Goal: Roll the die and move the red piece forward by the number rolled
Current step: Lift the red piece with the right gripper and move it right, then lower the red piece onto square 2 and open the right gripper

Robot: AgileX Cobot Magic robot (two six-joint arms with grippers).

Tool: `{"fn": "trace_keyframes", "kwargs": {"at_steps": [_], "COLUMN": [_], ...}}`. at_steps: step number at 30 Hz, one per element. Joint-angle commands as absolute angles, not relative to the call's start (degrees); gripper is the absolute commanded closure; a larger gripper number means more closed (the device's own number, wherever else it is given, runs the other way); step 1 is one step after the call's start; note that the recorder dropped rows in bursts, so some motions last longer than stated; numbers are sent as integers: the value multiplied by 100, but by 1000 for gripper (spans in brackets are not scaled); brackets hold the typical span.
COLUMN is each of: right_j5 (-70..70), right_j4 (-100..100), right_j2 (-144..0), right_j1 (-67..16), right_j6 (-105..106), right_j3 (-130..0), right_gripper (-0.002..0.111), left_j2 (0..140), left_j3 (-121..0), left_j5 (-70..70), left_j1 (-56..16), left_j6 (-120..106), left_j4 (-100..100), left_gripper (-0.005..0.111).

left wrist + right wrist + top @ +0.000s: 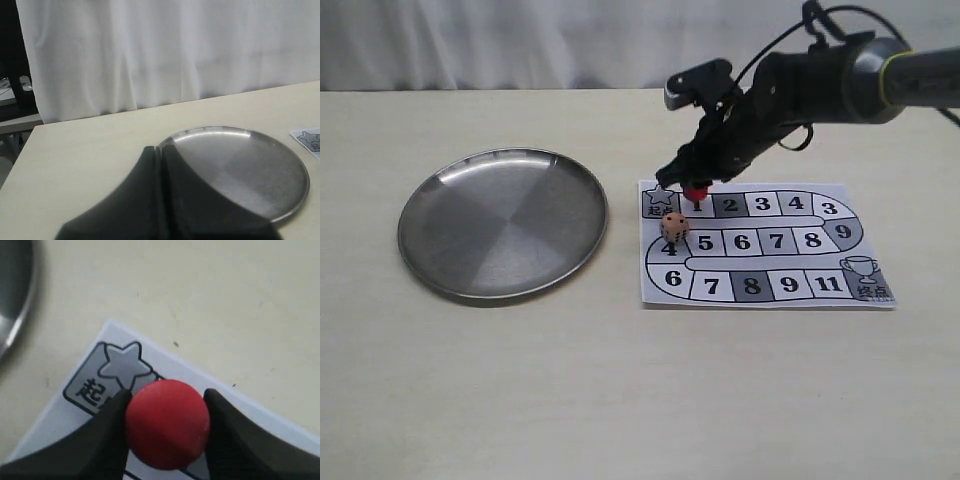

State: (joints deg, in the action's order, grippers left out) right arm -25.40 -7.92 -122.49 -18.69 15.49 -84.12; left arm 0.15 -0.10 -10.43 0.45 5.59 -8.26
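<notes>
The red piece lands on the grey numbered square in the board's far row (732,207) when my right gripper releases it.
The red piece (696,193) is held just above square 1 of the paper game board (765,290), next to the star start square. My right gripper (695,186) is shut on it; in the right wrist view both black fingers press the sides of the red piece (167,423), with my right gripper (166,407) beside the star square (121,364). The cream die (674,227) with dark pips lies on the board near square 4, apart from the gripper. My left gripper (161,150) is shut with nothing in it, held back from the metal plate (260,170).
A round steel plate (503,222) lies on the left of the cream table, with nothing in it. The board's track runs from the star through numbered squares to a trophy square (865,272). A white curtain hangs behind the table.
</notes>
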Motion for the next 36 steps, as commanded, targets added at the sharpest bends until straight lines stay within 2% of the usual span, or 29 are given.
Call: {"fn": "trace_keyframes", "kwargs": {"at_steps": [1,9,23,36], "right_j5": [-2553,-2577,-2655,-2710], "right_j4": [-658,-658,-228,53], "right_j2": [-12627,-12575,-10937,-12398], "right_j1": [-1850,-1850,-1454,-1406], "right_j6": [1536,1413,812,803], "right_j3": [-8430,-8430,-8532,-8206], "right_gripper": [104,104,104,104], "left_j2": [0,0,0,0], "left_j3": [0,0,0,0], "left_j5": [-993,-993,-993,-993], "left_j1": [-3,-3,-3,-3], "left_j6": [564,564,564,564], "left_j4": [-828,-828,-828,-828], "left_gripper": [107,107,107,107]}}
